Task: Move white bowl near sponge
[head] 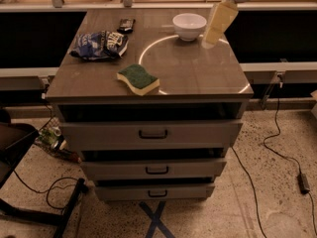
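The robot's gripper needs to next move to the white bowl's rim (203, 26), on the side away from the snack bag, and close there.
The white bowl (189, 26) stands upright at the back of the cabinet top, right of centre. The sponge (138, 79), dark green on top with a yellow body, lies nearer the front, left of centre. My gripper (216, 26) hangs from the top right, its pale yellow fingers pointing down just to the right of the bowl and well above the surface. It holds nothing that I can see.
A blue-and-white snack bag (99, 44) lies at the left of the cabinet top (198, 78), with a small dark object (126, 24) behind it. Drawers sit below. Cables run across the floor on the right.
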Tool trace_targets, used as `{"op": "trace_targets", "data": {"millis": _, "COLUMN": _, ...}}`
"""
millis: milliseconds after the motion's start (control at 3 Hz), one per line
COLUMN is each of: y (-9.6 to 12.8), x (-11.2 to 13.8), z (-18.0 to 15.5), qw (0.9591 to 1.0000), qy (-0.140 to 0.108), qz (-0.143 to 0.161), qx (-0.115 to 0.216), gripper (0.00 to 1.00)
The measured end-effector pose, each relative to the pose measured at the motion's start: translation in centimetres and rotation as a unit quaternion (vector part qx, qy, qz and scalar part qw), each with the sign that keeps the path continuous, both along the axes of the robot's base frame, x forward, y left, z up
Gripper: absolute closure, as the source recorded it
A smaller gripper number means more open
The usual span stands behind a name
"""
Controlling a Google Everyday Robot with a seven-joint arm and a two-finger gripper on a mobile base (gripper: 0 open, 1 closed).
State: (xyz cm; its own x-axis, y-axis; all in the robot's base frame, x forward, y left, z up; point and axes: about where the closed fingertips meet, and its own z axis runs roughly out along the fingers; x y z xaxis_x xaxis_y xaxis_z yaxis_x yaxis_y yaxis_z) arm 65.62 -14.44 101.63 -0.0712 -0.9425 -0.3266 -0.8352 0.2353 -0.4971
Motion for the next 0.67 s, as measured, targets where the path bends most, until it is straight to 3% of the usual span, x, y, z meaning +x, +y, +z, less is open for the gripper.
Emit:
{"op": "trace_targets", "data": {"millis": 333, "y": 0.6, "x": 3.4, "z": -2.1, "qw": 0.9999, "qy": 0.008, "qz": 0.003, "qx": 0.009, "gripper": 0.00}}
{"op": "trace_targets", "data": {"millis": 667, "y": 1.3, "x": 8.9, "z": -5.4, "qw": 0.9997, "qy": 0.014, "qz": 0.017, "qx": 0.009, "gripper": 0.00}}
